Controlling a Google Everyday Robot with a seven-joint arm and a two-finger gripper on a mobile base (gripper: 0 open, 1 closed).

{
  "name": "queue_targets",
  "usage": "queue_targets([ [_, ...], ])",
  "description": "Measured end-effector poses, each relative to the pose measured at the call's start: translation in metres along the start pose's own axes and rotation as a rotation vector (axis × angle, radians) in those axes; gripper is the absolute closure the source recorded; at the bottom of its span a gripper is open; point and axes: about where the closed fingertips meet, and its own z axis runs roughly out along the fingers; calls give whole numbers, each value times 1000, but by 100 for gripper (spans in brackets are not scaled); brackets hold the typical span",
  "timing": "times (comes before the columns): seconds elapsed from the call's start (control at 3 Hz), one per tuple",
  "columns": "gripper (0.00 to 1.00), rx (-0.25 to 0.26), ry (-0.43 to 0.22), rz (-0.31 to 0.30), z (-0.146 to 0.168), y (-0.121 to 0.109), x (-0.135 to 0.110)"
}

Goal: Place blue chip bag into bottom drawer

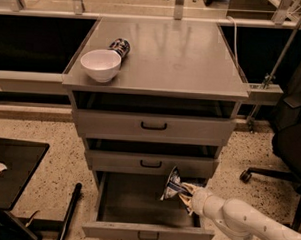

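Note:
Next, my gripper releases the blue chip bag on the bottom drawer's inside (154, 207), just behind the drawer's dark loop handle.
The blue chip bag (171, 185), crumpled dark-blue foil with white patches, hangs in my gripper (184, 192) over the right part of the bottom drawer (137, 201). That drawer is pulled out, a deep grey tray with a small dark loop handle (147, 236) on its front. My white arm (246, 224) comes in from the lower right. The gripper is shut on the bag's right edge and holds it just under the middle drawer's front (151, 163). The bag's lower edge is inside the tray's opening, above its floor.
A white bowl (100, 65) and a small dark can (119, 46) lie on the cabinet top at the left. The top drawer (153, 126) and middle drawer are closed. A black office chair (289, 148) stands at the right. A dark raised panel stands at the left.

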Motion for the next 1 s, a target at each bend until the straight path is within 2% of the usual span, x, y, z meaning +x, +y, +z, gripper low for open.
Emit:
queue_targets([
  [0.33, 100, -8, -23, 44, 7, 8, 11],
  [0.67, 100, -18, -86, 111, 21, 24, 34],
  [1.0, 100, -37, -155, 182, 50, 54, 57],
])
